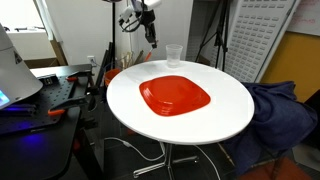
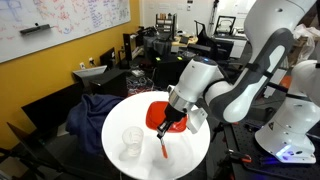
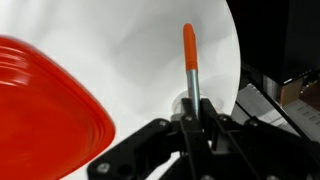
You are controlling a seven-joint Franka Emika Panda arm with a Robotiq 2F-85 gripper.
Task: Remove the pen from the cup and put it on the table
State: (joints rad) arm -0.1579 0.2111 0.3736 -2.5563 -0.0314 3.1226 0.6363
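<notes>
Next, my gripper lets go of the pen on the white table (image 1: 153, 70) (image 3: 143, 50) just past the red plate, near the clear cup.
My gripper (image 3: 196, 118) is shut on the grey shaft of the pen (image 3: 188, 42), whose reddish-orange end points away from the jaws. In an exterior view the pen (image 2: 163, 146) hangs from the gripper (image 2: 168, 127) above the white round table (image 2: 192, 152), out of the clear cup (image 2: 131, 143) and to its right. In an exterior view the gripper (image 1: 152, 28) hovers left of the cup (image 1: 173, 55), which stands upright near the table's (image 1: 230, 112) far edge. The cup is hard to make out in the wrist view.
A red plate (image 1: 175, 96) lies in the middle of the table and also shows in an exterior view (image 2: 158, 108) and the wrist view (image 3: 40, 105). A black cluttered workbench (image 1: 50, 95) stands beside the table. A blue cloth (image 1: 282, 112) lies close by.
</notes>
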